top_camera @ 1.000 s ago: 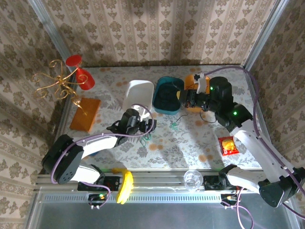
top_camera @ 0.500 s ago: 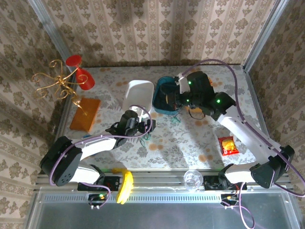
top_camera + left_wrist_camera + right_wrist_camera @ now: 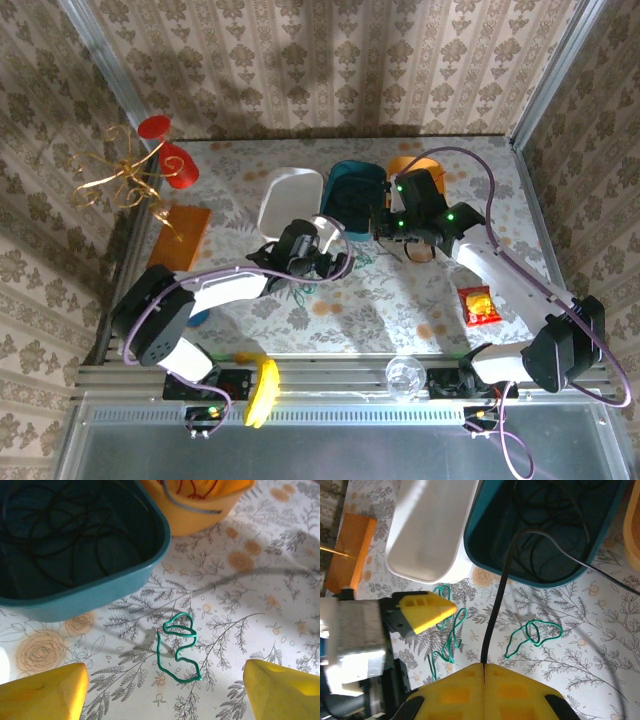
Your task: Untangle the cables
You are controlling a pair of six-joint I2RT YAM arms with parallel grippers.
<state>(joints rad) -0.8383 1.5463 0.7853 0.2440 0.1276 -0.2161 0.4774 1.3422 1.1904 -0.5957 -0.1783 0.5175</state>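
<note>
The black cable will go down on the bottom of the teal bin (image 3: pixel 351 204) (image 3: pixel 547 532) from my right gripper.
A green cable (image 3: pixel 179 647) lies in loose loops on the floral tablecloth, beyond the wide-apart yellow fingertips of my open left gripper (image 3: pixel 165 690), which touches nothing. In the right wrist view the green cable (image 3: pixel 535 632) has a second stretch (image 3: pixel 447 635) beside the left gripper's finger (image 3: pixel 422 611). My right gripper (image 3: pixel 484 666) is shut on the black cable (image 3: pixel 496 615), which runs up over the teal bin (image 3: pixel 475 525), where other black cable lies coiled. A red cable (image 3: pixel 195 487) sits in the orange bin (image 3: pixel 200 515). From above, both grippers (image 3: pixel 325 262) (image 3: pixel 383 225) hover just in front of the bins.
A white bin (image 3: pixel 290 197) stands left of the teal bin (image 3: pixel 352 195). An orange block (image 3: pixel 180 238) with a gold wire stand (image 3: pixel 125 175) is at the far left. A snack packet (image 3: pixel 478 305) lies right. A clear cup (image 3: pixel 405 375) and a yellow object (image 3: pixel 265 392) rest on the front rail.
My right arm came almost straight down. My left gripper slid right, towards the green cable, and its jaws narrowed slightly.
</note>
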